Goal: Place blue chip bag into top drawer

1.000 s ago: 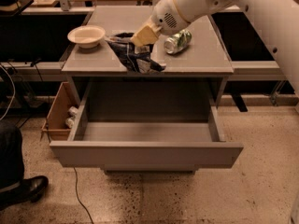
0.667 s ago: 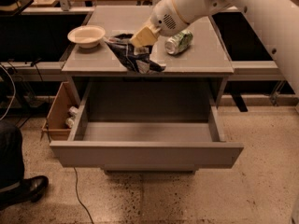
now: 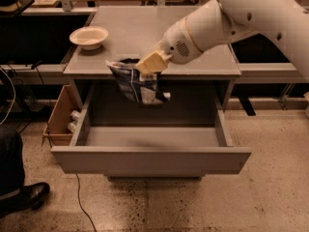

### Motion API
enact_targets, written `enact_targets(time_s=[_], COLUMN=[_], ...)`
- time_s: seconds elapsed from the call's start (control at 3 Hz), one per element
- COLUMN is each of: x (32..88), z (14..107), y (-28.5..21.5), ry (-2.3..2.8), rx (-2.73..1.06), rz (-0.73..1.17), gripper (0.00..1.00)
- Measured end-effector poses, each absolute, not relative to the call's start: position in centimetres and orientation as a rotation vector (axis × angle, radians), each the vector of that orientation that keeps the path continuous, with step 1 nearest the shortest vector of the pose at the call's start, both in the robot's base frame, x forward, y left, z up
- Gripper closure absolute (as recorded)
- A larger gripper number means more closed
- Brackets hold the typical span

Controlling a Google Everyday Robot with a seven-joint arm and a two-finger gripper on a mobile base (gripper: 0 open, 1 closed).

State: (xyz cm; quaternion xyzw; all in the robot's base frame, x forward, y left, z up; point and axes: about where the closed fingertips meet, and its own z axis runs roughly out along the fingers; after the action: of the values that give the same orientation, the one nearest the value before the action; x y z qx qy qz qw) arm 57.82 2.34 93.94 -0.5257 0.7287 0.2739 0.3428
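Next, I move to let go of the blue chip bag with my gripper, setting it free at the back middle of the open top drawer [image 3: 142, 118]. The bag now hangs above the drawer's back.
The blue chip bag [image 3: 137, 85], crumpled dark blue foil with white print, hangs in the air over the front edge of the grey table [image 3: 145, 33] and above the back of the open top drawer [image 3: 150, 157]. My gripper [image 3: 147, 64] is shut on the bag's top edge. Its cream fingers [image 3: 153, 61] pinch the foil. The drawer is pulled fully out and its inside looks bare. The white arm comes in from the upper right and covers the right part of the tabletop.
A white bowl [image 3: 89, 36] sits at the table's left. A brown wooden box [image 3: 60, 112] with small items stands on the floor left of the drawer. A person's shoe [image 3: 26, 197] is at the lower left. A cable runs along the floor.
The gripper has lifted the bag off the tabletop and moved it forward, past the table's edge, over the open drawer. The can on the table is now hidden behind the arm.
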Motion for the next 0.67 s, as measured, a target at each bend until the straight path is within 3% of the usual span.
enact_targets(time_s=[0.67], x=[53.9], z=[88.5], y=[0.3], ry=[1.924], rx=[-1.32], rz=[0.756], gripper=[1.0])
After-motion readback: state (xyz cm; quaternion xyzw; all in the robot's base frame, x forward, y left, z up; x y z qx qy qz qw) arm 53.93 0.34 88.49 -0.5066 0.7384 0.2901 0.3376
